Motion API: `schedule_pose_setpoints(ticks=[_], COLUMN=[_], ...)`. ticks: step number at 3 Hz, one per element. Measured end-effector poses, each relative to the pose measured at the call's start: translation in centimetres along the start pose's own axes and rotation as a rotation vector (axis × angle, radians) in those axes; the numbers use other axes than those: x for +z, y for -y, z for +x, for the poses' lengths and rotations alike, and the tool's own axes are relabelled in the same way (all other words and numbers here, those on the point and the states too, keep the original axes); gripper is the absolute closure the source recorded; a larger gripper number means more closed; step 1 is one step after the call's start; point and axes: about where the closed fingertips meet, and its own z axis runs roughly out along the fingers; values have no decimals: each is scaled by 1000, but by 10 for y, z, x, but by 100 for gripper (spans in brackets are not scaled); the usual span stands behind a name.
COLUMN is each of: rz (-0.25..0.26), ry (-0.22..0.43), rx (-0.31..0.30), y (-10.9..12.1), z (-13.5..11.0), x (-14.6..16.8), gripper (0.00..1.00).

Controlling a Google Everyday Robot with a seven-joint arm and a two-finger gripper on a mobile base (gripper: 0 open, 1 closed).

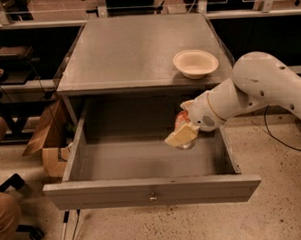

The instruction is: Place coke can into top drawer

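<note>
Next, I let go of the coke can with my gripper on the drawer's bottom behind the small metal knob (152, 166), near the front panel.
The top drawer (148, 190) of the grey cabinet is pulled wide open, its front panel with a small metal knob nearest the camera. My gripper (182, 134) reaches in from the right and is down inside the drawer's right half, shut on the coke can (181, 121). The can is red-orange and mostly hidden behind the cream fingers (179, 136); its silver lower end shows just above the drawer floor. I cannot tell whether the can touches the floor.
A beige round bowl (195, 63) sits on the cabinet top (132, 47) at the right. A cardboard box (46, 141) stands on the floor left of the drawer. A person's knee (3, 218) is at the lower left. Shelving runs behind.
</note>
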Motion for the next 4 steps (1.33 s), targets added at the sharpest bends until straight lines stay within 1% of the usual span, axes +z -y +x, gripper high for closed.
schedule_pose_setpoints(ticks=[1, 2, 3, 4], rz=[5, -16, -23, -11], ry=[18, 21, 18, 37], rx=[-6, -18, -18, 7], y=[-8, -22, -37, -44], z=[1, 0, -1, -4], x=[17, 46, 73, 92], gripper=[100, 100, 100, 99])
